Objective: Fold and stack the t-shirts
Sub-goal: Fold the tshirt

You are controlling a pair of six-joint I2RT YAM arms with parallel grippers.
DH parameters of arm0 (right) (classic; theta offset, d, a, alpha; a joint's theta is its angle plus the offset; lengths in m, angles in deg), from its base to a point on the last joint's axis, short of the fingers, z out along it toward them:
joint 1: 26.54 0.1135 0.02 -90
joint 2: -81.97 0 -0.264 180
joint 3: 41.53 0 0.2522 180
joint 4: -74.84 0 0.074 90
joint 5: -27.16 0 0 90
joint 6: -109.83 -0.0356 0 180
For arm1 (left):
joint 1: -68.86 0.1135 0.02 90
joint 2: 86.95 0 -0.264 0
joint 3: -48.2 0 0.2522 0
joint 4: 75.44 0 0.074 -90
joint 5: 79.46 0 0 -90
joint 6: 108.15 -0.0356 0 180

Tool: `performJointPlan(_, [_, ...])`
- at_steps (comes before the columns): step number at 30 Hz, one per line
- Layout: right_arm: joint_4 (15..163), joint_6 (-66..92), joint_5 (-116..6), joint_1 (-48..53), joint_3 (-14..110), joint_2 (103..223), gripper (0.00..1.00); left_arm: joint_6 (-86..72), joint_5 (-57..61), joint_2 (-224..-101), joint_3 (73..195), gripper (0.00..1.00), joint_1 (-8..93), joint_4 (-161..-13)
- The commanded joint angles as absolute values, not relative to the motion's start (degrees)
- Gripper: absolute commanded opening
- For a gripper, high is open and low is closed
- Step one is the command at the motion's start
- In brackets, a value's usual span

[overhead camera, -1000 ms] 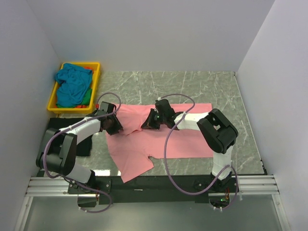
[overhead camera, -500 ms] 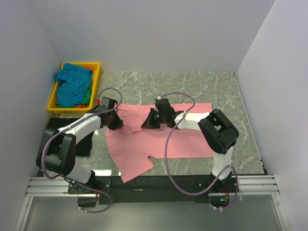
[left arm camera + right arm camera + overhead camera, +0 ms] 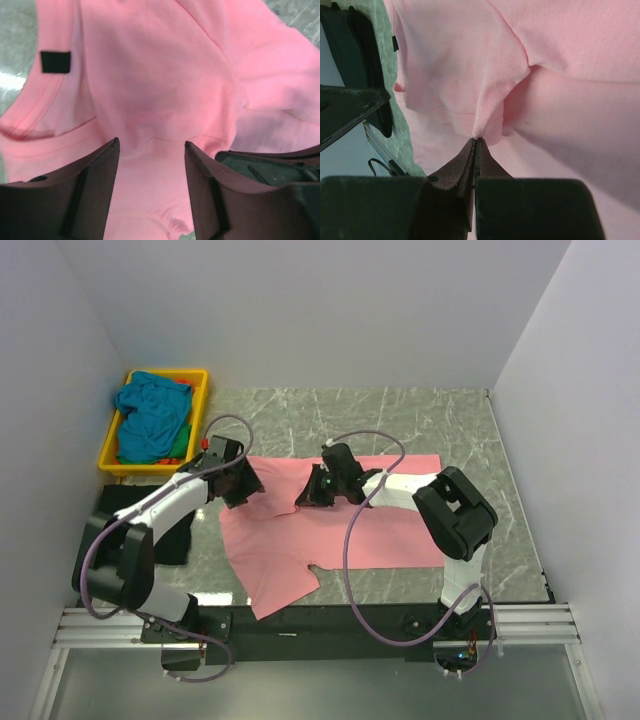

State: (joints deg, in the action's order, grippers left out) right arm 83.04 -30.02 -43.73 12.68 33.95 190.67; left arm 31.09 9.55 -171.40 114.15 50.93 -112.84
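Observation:
The folded sleeve's hem is lying rumpled beside the collar, so my left gripper needs to pinch its collar-side corner [image 3: 128, 154] and pull the hem straight while my right gripper holds.
The salmon pink t-shirt [image 3: 330, 530] lies spread on the marble table, one sleeve hanging toward the near edge. My left gripper [image 3: 243, 488] is open just above the shirt's left shoulder; in the left wrist view [image 3: 151, 145] pink cloth lies between the spread fingers, and a black label [image 3: 55, 62] lies at the upper left. My right gripper [image 3: 303, 498] is shut on a pinched fold of the pink shirt [image 3: 485, 115] near the collar, lifting it slightly. The teal blue t-shirt [image 3: 150, 410] lies crumpled in the yellow tray with green and orange-red bits under it.
The yellow tray [image 3: 200, 390] stands at the back left corner of the table. A dark cloth [image 3: 178, 535] lies by the left arm's base. White walls close the back and both sides.
My left gripper has moved up and slightly toward the back. My right gripper holds its pinch almost unmoved.

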Motion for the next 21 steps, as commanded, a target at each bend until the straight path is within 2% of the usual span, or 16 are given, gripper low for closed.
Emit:
performJointPlan(1, [82.9,-28.7,-44.5,12.6,36.0,187.3,0.0,31.2,12.8,-165.0,111.5,0.62,50.7,-114.2])
performJointPlan(10, [82.5,-28.2,-43.9,12.6,35.8,187.3,0.0,29.1,11.1,-163.0,103.6,0.57,50.7,-109.5])
performJointPlan(21, [82.2,-28.2,-43.3,12.6,35.7,187.7,0.0,27.8,9.0,-169.1,104.1,0.52,50.5,-101.9])
